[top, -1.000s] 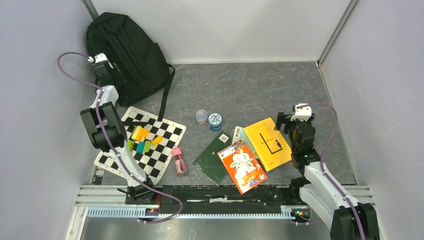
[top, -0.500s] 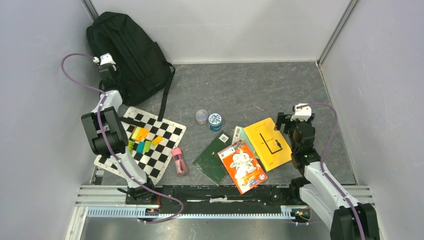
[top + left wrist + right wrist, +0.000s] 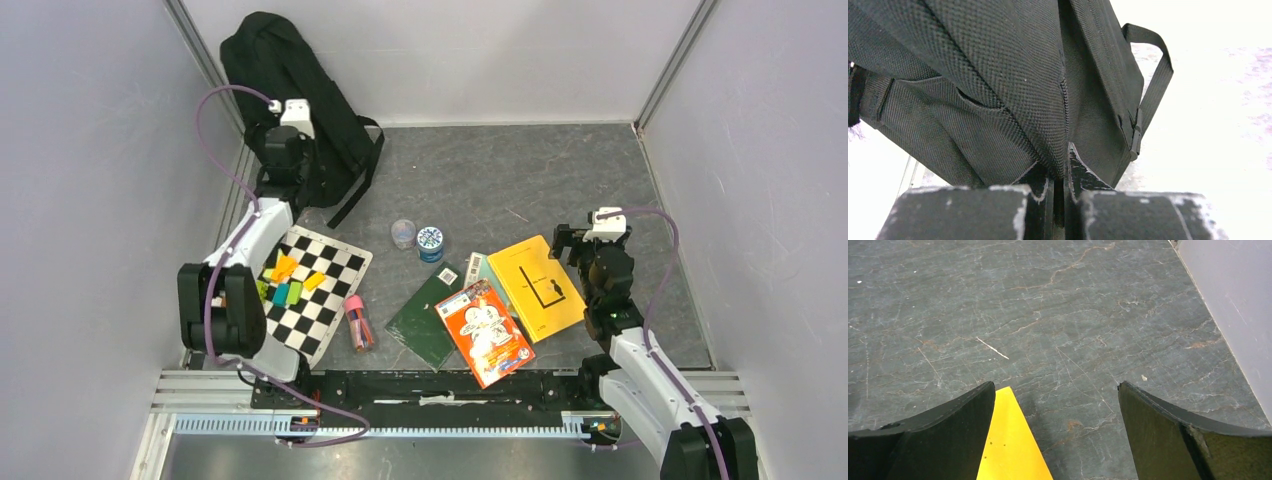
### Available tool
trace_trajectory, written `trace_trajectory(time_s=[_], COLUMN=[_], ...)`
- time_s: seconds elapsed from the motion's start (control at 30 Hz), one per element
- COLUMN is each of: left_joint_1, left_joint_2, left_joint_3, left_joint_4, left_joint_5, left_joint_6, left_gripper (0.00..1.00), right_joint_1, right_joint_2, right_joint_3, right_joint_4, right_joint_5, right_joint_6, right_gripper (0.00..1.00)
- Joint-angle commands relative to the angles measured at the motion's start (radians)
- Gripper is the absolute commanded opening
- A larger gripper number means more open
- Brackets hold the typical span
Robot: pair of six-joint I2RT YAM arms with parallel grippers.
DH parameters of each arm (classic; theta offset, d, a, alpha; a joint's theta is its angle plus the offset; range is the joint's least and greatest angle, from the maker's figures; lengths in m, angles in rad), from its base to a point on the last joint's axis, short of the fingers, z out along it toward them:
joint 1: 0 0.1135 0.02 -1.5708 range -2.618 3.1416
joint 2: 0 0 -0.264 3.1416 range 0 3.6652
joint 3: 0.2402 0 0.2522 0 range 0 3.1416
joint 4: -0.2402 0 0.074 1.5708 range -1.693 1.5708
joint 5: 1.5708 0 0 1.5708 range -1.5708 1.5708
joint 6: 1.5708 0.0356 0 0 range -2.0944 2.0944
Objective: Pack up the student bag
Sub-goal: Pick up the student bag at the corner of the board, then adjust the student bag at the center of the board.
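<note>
The student bag, now propped against the back wall, will be let go by my left gripper on the table (image 3: 388, 246) between the chessboard and the blue jar.
The student bag (image 3: 290, 80) is a large black backpack, propped up against the back wall at the far left, with its straps hanging down to the right. My left gripper (image 3: 292, 160) is shut on a fold of its black fabric. In the left wrist view the bag (image 3: 998, 75) fills the frame and the left gripper (image 3: 1064, 165) pinches the cloth beside a zipper seam. My right gripper (image 3: 578, 243) is open and empty, low over the far corner of a yellow book (image 3: 540, 285). That corner (image 3: 1010, 445) shows beside the left finger of the right gripper (image 3: 1055, 387).
An orange comic book (image 3: 485, 332), a dark green book (image 3: 428, 315) and a teal book (image 3: 478, 265) overlap near the yellow one. Two small jars (image 3: 403, 233) (image 3: 431, 242) stand mid-table. A chessboard (image 3: 325, 295) holds coloured blocks (image 3: 285, 280); a pink item (image 3: 358, 320) lies beside it.
My left gripper has swung right and up with the bag fabric in it, pulling the backpack to the right along the back wall. The right arm has barely moved.
</note>
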Motion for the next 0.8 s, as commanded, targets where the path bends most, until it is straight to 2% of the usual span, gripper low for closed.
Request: trace_trajectory(time_s=[0.0,0.23,0.4,0.6,0.77], left_joint_1=[-0.108,-0.207,-0.305,-0.366,-0.453], left_joint_2=[-0.156,-0.328,-0.442,-0.558,-0.593], left_joint_3=[-0.003,-0.093,-0.176,-0.284,-0.359], left_joint_4=[0.154,0.057,-0.015,-0.004,0.032], left_joint_5=[-0.086,-0.063,-0.077,-0.064,-0.104], left_joint_6=[0.108,0.025,0.041,0.049,0.112], left_gripper=[0.02,0.02,0.02,0.02,0.02], right_joint_1=[-0.004,-0.005,-0.004,0.011,0.081], right_joint_2=[-0.015,0.024,0.027,0.074,0.135], right_joint_3=[-0.002,0.032,0.169,0.353,0.514], right_joint_4=[0.028,-0.028,-0.091,-0.097,-0.158], right_joint_5=[-0.047,-0.126,-0.234,-0.421,-0.447], right_joint_6=[0.020,0.060,0.125,0.257,0.392], right_gripper=[0.98,0.98,0.98,0.98,0.98])
